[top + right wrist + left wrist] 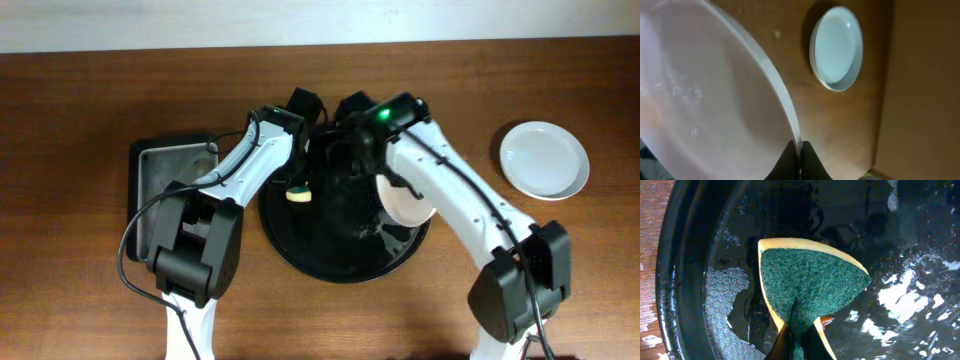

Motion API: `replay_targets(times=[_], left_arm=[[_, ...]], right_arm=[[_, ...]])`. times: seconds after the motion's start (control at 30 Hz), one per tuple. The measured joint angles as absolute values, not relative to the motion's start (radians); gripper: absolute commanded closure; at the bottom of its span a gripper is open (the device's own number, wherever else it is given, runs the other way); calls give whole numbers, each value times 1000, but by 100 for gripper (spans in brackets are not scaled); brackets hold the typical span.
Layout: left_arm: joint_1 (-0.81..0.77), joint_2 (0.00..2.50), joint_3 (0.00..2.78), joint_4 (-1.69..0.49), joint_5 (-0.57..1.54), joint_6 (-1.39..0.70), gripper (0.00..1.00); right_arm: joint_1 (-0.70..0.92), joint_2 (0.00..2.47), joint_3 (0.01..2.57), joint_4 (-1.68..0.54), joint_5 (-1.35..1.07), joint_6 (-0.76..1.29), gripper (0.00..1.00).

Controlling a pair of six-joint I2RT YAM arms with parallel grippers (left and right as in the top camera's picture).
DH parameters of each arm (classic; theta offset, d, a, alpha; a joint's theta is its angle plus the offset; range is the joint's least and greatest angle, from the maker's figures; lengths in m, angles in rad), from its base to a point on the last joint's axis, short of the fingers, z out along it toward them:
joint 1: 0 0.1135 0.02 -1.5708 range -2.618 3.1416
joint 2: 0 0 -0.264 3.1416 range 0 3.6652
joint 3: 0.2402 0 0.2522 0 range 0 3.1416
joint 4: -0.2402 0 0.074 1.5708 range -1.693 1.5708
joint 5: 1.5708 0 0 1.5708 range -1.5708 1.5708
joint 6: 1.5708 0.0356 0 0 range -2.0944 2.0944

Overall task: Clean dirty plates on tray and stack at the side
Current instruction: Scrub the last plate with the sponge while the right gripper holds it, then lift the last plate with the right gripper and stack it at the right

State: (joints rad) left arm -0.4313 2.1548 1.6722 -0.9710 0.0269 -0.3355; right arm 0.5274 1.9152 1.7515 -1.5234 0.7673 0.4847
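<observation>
The white plate in my right gripper needs to be put down on top of the other white plate [543,159] [836,49].
The large glossy black tray [300,255] sits at the table's middle; its wet floor fills the left wrist view [700,255]. My left gripper [299,192] is shut on a green-yellow sponge [807,282] and holds it just over the tray floor. My right gripper [385,180] is shut on the rim of a white plate [410,208], held tilted over the tray's right side. That plate fills the left of the right wrist view [705,100], fingers [800,155] pinching its edge. Another white plate [544,159] lies on the table at the right, also in the right wrist view [837,47].
A rectangular dark metal tray [160,175] lies left of the black tray, partly under my left arm. The table's far edge runs along the top. Water and glare patches [900,300] cover the tray floor.
</observation>
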Motion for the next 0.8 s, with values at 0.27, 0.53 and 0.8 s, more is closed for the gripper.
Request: replay_targets(times=[0.27, 0.53, 0.8], left_arm=[[-431, 2155, 1672, -971, 27, -336, 99], [-431, 2155, 1672, -972, 27, -335, 99], [-431, 2155, 1673, -976, 27, -332, 99]], right_arm=[[712, 1912, 1755, -1695, 1037, 786, 96], [709, 1912, 1755, -1691, 1034, 839, 96], [370, 1908, 1756, -1415, 385, 433, 96]])
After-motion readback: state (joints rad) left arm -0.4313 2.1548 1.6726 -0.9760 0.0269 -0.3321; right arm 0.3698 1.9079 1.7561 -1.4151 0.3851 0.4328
